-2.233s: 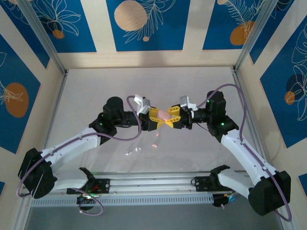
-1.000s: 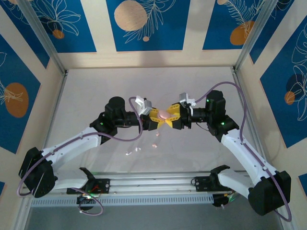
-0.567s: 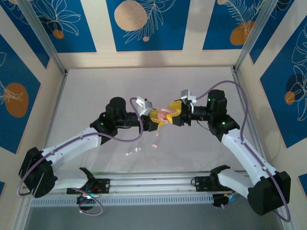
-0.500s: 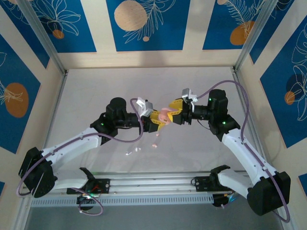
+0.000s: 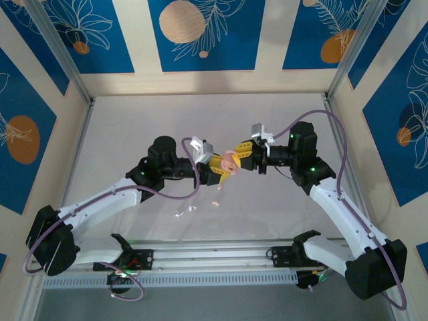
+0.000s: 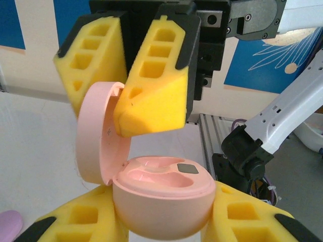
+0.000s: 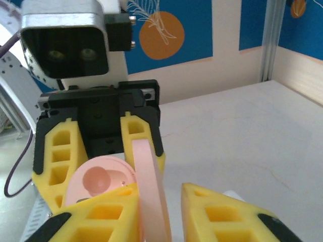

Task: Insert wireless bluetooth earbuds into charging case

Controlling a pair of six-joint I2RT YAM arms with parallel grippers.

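The pink charging case sits shallow at my left gripper's fingertips, so next my right gripper steadies the case's lid while my left gripper takes the case's base [image 6: 162, 216] deeper.
A pink charging case [image 6: 161, 209] is held off the table, with my left gripper [image 6: 164, 219] shut on its base. Its lid [image 6: 96, 136] stands open and upright, and both wells look empty. My right gripper [image 6: 118, 108] comes in from the right with the lid between its fingers. In the right wrist view the lid [image 7: 151, 191] leans on one finger of my right gripper [image 7: 159, 189], with a small gap to the other. From above, the case [image 5: 229, 161] hangs between my left gripper [image 5: 219, 167] and right gripper [image 5: 239, 155]. Pink earbuds [image 5: 215, 201] and white earbuds [image 5: 182, 213] lie on the table below.
A pale purple rounded thing [image 6: 10, 222] lies on the table at the lower left of the left wrist view. Wooden walls with metal posts [image 5: 67, 63] fence the white table [image 5: 134, 127]. The arm bases and a rail [image 5: 214, 257] line the near edge.
The case's lid has swung up to stand upright. My right gripper has turned and risen a little, and its fingers have narrowed round the lid. The left gripper has stayed put.
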